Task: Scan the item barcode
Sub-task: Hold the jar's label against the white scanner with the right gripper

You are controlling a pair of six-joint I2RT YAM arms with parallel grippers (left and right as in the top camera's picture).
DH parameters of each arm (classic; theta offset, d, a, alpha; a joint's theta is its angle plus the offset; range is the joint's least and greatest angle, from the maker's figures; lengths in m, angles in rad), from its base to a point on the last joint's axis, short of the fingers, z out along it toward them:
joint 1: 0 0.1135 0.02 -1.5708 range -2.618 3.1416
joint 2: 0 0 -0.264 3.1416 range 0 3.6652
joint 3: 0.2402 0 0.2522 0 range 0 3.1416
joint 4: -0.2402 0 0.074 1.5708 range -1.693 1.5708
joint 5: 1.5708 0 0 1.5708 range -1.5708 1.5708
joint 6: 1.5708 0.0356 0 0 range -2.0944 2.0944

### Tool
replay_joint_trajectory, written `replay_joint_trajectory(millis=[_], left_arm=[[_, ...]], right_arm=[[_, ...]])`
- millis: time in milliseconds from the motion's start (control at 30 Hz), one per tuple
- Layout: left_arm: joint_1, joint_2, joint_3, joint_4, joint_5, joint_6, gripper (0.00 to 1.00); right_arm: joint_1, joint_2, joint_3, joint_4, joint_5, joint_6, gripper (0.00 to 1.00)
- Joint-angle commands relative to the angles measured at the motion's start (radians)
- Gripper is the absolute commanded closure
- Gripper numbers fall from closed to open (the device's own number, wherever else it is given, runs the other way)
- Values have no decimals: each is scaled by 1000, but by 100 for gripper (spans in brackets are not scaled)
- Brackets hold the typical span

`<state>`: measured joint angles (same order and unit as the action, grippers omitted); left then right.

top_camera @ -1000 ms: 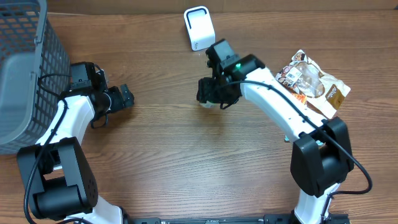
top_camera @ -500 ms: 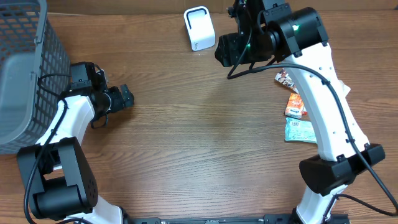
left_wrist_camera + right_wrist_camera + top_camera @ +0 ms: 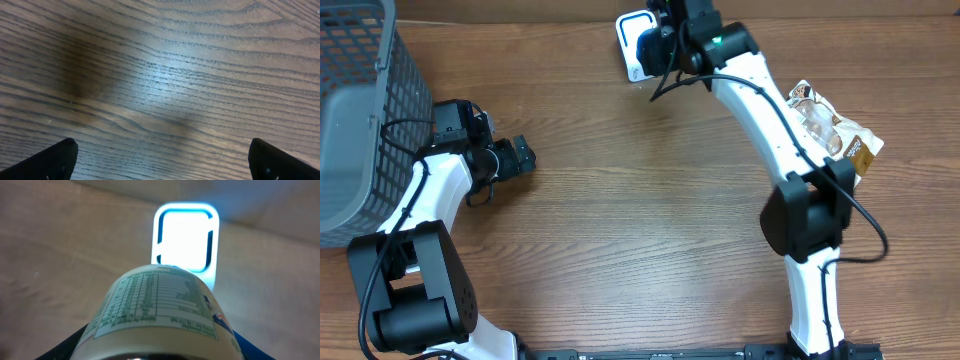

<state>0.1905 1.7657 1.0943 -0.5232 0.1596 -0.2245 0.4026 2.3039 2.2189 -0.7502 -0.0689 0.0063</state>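
Next, my right gripper sets the item down on the bare brown wood (image 3: 745, 157), in a spot that is close beside the snack packets.
My right gripper (image 3: 655, 45) is at the back of the table, right over the white scanner (image 3: 628, 62). It is shut on the item (image 3: 157, 305), a cream cylindrical container with a green printed nutrition label. In the right wrist view the item fills the lower frame between the dark fingers of the right gripper (image 3: 160, 347). Its far end points at the scanner's glowing white window (image 3: 185, 240), just beyond it. No barcode shows on the side I see. My left gripper (image 3: 520, 158) rests at the left, open, with only bare wood between the jaws of the left gripper (image 3: 162, 162).
A grey mesh basket (image 3: 360, 100) stands at the far left edge. Several snack packets (image 3: 830, 130) lie at the right, beside my right arm. The table top is brown wood.
My right arm has carried the item from the middle of the table up and back to the scanner. The left arm has not moved.
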Motion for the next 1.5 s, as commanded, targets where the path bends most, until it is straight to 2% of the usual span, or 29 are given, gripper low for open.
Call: replay_joint_trajectory(millis=[0, 200, 433, 633, 800, 1033, 1300, 1467], left_arm=[[5, 6, 14, 3, -14, 19, 0], [5, 6, 14, 3, -14, 19, 0], [5, 6, 14, 3, -14, 19, 0], [5, 6, 14, 3, -13, 19, 0], [5, 6, 14, 3, -14, 19, 0], [5, 6, 14, 3, -14, 19, 0], [5, 6, 14, 3, -14, 19, 0], [5, 6, 14, 3, -14, 19, 0]], right_arm=[[1, 21, 14, 114, 29, -64, 96], [1, 72, 14, 379, 159, -64, 96], [1, 109, 13, 585, 158, -192, 96], [3, 180, 13, 687, 159, -103, 96], [2, 260, 13, 798, 157, -111, 96], [2, 297, 13, 829, 158, -72, 96], [-19, 300, 13, 847, 156, 104, 96], [-21, 300, 13, 848, 122, 106, 96]])
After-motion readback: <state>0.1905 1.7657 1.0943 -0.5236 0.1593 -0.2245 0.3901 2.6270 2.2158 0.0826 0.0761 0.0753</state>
